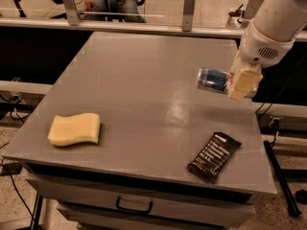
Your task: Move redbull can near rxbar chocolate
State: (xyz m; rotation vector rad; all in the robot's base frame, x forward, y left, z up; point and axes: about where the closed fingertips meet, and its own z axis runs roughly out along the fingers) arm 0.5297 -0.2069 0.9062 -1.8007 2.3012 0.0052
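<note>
The fingers of my gripper will open to let go of the redbull can, now held clear of the tabletop, on the grey table [210, 113], just behind the rxbar chocolate.
The redbull can [213, 79], blue and silver, lies on its side in the air above the right part of the grey table [144, 80]. My gripper [238, 82] is shut on the can's right end and holds it clear of the tabletop. The white arm comes down from the upper right corner. The rxbar chocolate [214, 156], a black wrapper with white text, lies flat near the table's front right corner, below and in front of the can.
A pale yellow sponge [75, 129] lies near the front left edge. The table has a drawer with a handle [134, 206] at the front. A rail with posts [189, 6] runs behind the table.
</note>
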